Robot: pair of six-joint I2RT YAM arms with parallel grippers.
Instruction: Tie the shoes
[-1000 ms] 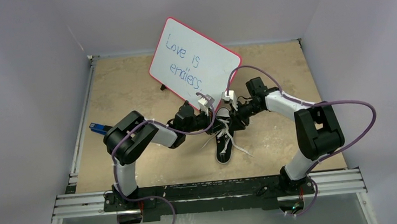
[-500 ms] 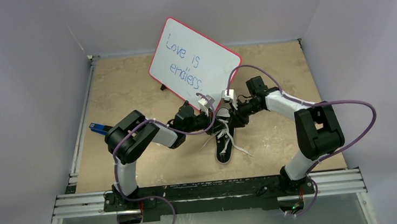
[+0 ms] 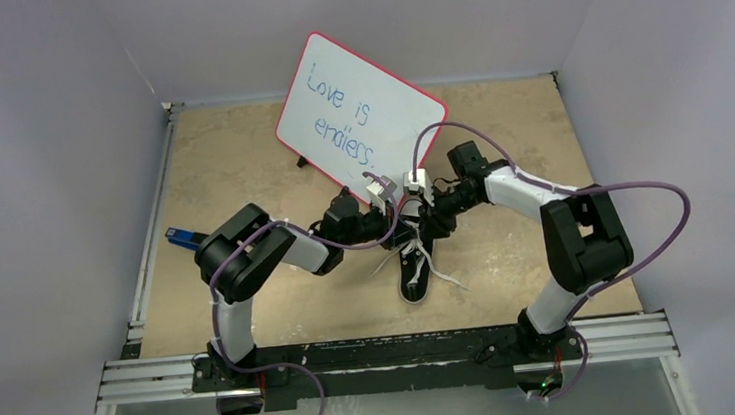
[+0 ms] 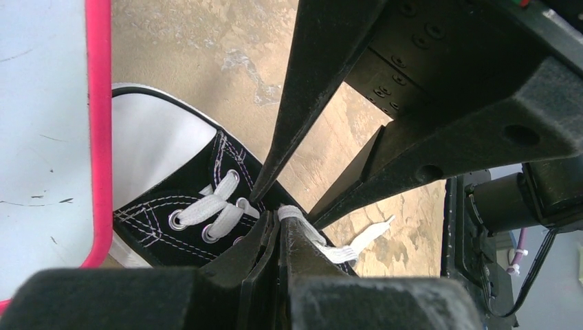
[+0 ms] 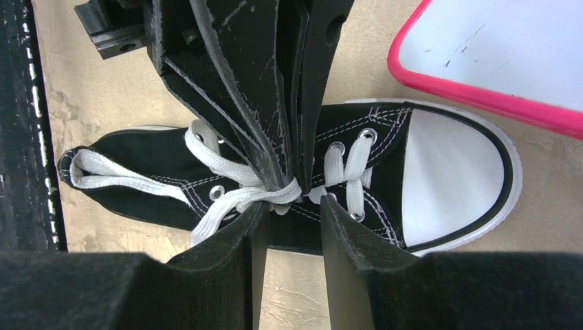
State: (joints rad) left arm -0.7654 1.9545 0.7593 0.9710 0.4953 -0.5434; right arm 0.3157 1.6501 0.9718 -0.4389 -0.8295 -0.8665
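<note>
White lace wraps around the left gripper's fingertips, so next the right gripper pinches the gathered lace while the left gripper opens and takes lace [image 3: 384, 262] beside the shoe.
The shoe [image 3: 415, 278] is a black canvas sneaker with a white toe cap [image 5: 454, 177], lying mid-table with its toe away from the arms' bases. Its white laces [image 5: 227, 166] are threaded through the eyelets, and loose ends trail onto the table. My left gripper [image 4: 280, 221] is shut on a strand of white lace [image 4: 294, 214] just above the shoe's tongue. My right gripper [image 5: 290, 205] is open, its fingertips [image 5: 256, 214] straddling the left gripper's pinched tip and the gathered lace. In the top view both grippers [image 3: 398, 229] [image 3: 423, 225] meet over the shoe's upper part.
A pink-framed whiteboard [image 3: 360, 113] with blue writing leans just behind the shoe, and its edge [image 5: 481, 93] lies close to the toe cap. A small blue-and-black tool [image 3: 178, 236] lies at the table's left edge. Purple cables loop off both arms.
My right arm has shifted a little left, closer to the left gripper over the laces. The left arm and the shoe have stayed put.
</note>
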